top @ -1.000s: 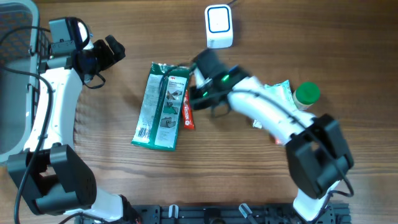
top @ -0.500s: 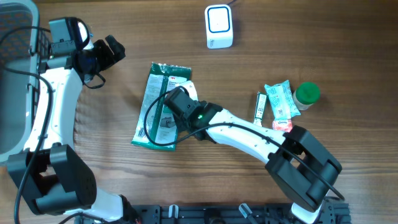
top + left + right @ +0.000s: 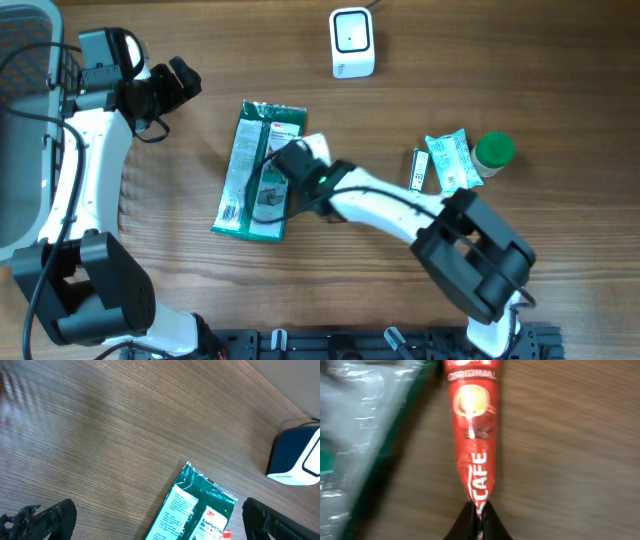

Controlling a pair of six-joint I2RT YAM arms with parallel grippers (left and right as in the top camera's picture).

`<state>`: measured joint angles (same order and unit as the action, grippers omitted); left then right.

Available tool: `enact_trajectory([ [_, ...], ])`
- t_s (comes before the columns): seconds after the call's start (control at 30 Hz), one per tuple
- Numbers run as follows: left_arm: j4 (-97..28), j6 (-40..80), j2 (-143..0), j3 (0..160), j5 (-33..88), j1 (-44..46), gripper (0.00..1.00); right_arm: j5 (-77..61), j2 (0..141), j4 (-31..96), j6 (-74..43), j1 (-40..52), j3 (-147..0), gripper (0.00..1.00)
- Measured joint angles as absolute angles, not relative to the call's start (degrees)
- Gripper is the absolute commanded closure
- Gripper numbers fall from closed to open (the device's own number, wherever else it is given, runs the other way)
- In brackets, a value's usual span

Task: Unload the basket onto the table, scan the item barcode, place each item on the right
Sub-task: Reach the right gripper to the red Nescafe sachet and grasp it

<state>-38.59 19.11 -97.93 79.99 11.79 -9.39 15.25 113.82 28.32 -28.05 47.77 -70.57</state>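
Observation:
My right gripper should slide the red sachet clear, since its far end lies against the green glove pack, and then take its near end (image 3: 479, 491) again before lifting.
My right gripper (image 3: 479, 521) is shut on the near end of a red Nescafe stick sachet (image 3: 472, 435), which stretches away from the jaws over the wood. In the overhead view the right gripper (image 3: 280, 180) sits at the right edge of the green glove pack (image 3: 250, 170) and hides the sachet. The white barcode scanner (image 3: 352, 42) stands at the back of the table, also seen in the left wrist view as scanner (image 3: 299, 455). My left gripper (image 3: 183, 82) is open at the far left, holding nothing, with the green pack (image 3: 200, 507) below it.
A green-capped bottle (image 3: 494, 150), a green-and-white packet (image 3: 449, 162) and a thin stick pack (image 3: 418, 170) lie at the right. A grey basket (image 3: 22, 120) stands at the left edge.
The right arm came down at the pack's right edge and closed on the red sachet. The left arm has not moved.

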Motion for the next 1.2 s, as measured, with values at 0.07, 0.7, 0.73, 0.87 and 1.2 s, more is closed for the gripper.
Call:
enact_trajectory([
  [0.07, -38.6, 19.1, -97.9, 80.0, 11.8, -9.4, 0.0, 15.5, 112.4, 30.7, -25.4, 45.0, -70.6, 0.84],
  [0.7, -38.6, 19.1, -97.9, 80.0, 11.8, -9.4, 0.0, 3.4, 107.9, 39.9, -13.8, 35.0, -70.6, 0.53],
  [0.73, -38.6, 19.1, -97.9, 80.0, 11.8, -9.4, 0.0, 3.0, 108.0, 39.9, -13.8, 34.9, -70.6, 0.53],
  [0.87, -38.6, 19.1, -97.9, 80.0, 11.8, -9.4, 0.0, 1.5, 108.2, 38.7, -13.8, 34.9, -70.5, 0.53],
  [1.2, -38.6, 19.1, -97.9, 80.0, 11.8, -9.4, 0.0, -0.2, 109.1, 37.3, -13.8, 34.9, -67.9, 0.53],
])
